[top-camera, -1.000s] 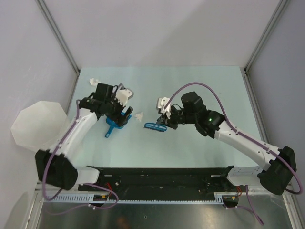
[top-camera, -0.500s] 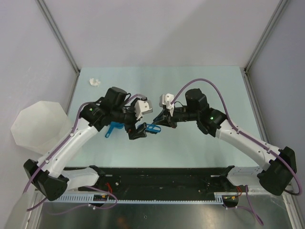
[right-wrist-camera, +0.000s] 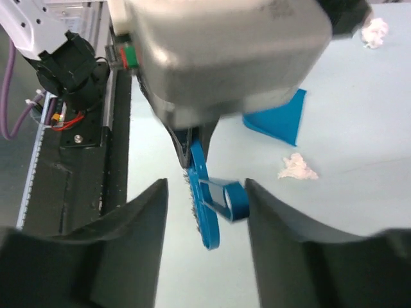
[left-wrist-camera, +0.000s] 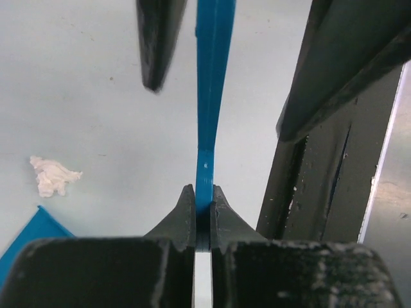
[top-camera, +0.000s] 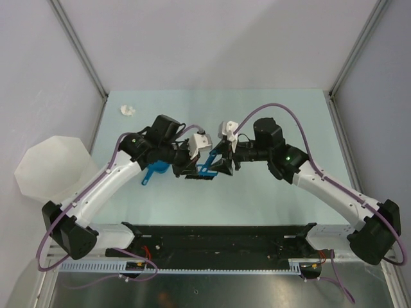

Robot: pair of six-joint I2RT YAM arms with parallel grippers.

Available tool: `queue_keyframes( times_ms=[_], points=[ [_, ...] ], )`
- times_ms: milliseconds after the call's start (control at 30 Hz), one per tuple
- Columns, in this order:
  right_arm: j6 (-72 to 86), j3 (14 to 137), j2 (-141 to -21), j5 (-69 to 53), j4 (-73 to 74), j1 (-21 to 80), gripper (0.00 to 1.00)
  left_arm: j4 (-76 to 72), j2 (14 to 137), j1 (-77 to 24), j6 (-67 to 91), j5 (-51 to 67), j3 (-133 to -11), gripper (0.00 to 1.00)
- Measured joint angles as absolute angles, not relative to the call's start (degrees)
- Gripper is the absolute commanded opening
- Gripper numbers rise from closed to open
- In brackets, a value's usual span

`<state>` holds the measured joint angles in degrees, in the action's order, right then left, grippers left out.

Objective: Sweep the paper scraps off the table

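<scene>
The robot's left gripper holds the brush by the end of its blade, so next the right gripper steadies it while the left gripper takes the raised middle handle (right-wrist-camera: 236, 201).
A small blue brush (top-camera: 207, 169) hangs above the middle of the mint-green table (top-camera: 295, 115). My left gripper (top-camera: 194, 171) is shut on its flat blade (left-wrist-camera: 205, 186). My right gripper (top-camera: 220, 167) stands open around the brush (right-wrist-camera: 207, 208), its fingers (right-wrist-camera: 138, 247) on either side of it and not pressing it. One of the paper scraps (top-camera: 128, 110) lies at the far left corner. Another scrap (left-wrist-camera: 54, 176) (right-wrist-camera: 297, 168) lies beside the blue dustpan (top-camera: 154, 172), and the corner scrap (right-wrist-camera: 374, 31) shows at the right wrist view's top edge.
The blue dustpan (right-wrist-camera: 279, 119) rests on the table just left of the grippers. A translucent white faceted bin (top-camera: 51, 165) stands off the table's left edge. The black base rail (top-camera: 218, 237) runs along the near edge.
My left arm swung right from the dustpan and its gripper shut on the brush. My right gripper, which held the brush, has opened.
</scene>
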<state>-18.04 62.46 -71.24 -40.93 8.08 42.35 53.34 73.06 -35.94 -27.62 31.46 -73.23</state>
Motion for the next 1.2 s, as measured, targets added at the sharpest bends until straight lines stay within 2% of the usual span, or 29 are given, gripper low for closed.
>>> queue_keyframes(
  times_ms=[67,233,333,433,467,533,633,667,700,733,833,867,933,1000,1200],
  points=[
    [-15.97,62.46,-70.83,-41.01,8.23,40.93,0.99,53.34,73.06,-35.51,-26.81,31.44,-73.91,0.0],
    [-9.76,59.7,-69.73,-44.16,5.41,34.09,1.0,52.86,72.69,-33.1,-25.3,33.58,-76.4,0.0],
    [-8.19,56.34,-69.87,-47.16,4.29,33.71,0.98,52.58,71.92,-32.53,-24.8,34.02,-76.69,0.0],
    [-7.6,54.85,-71.42,-49.93,3.84,35.92,0.85,52.45,71.61,-32.49,-24.14,34.61,-76.69,0.0],
    [-7.31,54.85,-72.12,-50.59,3.22,36.42,0.75,52.42,71.61,-32.49,-23.99,34.74,-76.69,0.0],
    [-5.85,54.83,-74.08,-52.21,0.82,37.3,0.64,52.42,71.59,-32.49,-23.9,34.85,-76.69,0.0],
    [-3.81,54.76,-76.6,-53.58,-3.09,37.41,0.36,52.47,71.42,-32.49,-23.7,35.46,-76.69,0.0],
    [-3.05,54.76,-77.23,-53.74,-4.19,37.39,0.16,52.49,71.29,-32.49,-23.51,35.83,-76.69,0.0],
    [-2.24,54.76,-78.11,-53.98,-5.63,37.32,0.06,52.56,71.07,-32.49,-23.33,36.25,-76.69,0.0],
    [-1.56,54.76,-78.96,-54.15,-6.98,37.34,0.0,52.73,70.78,-32.49,-23.2,36.62,-76.69,0.0],
    [-1.3,54.61,-80.18,-57.47,-9.72,37.47,0.0,54.13,70.06,-31.92,-22.65,37.01,-76.71,0.02],
    [-1.48,54.61,-80.25,-57.98,-9.96,37.58,0.0,54.43,69.8,-31.86,-22.48,37.32,-76.71,0.39],
    [-2.22,54.61,-80.25,-58.72,-10.17,37.78,0.0,54.52,69.34,-31.9,-22.76,37.34,-76.69,0.83],
    [-3.77,54.65,-80.2,-56.29,-8.78,38.46,0.0,53.58,69.19,-31.99,-22.28,37.39,-76.69,0.87],
    [-14.13,54.65,-80.2,-49.19,3.42,42.57,0.0,52.66,69.17,-32.12,-22.55,38.87,-76.73,0.86]
  ],
)
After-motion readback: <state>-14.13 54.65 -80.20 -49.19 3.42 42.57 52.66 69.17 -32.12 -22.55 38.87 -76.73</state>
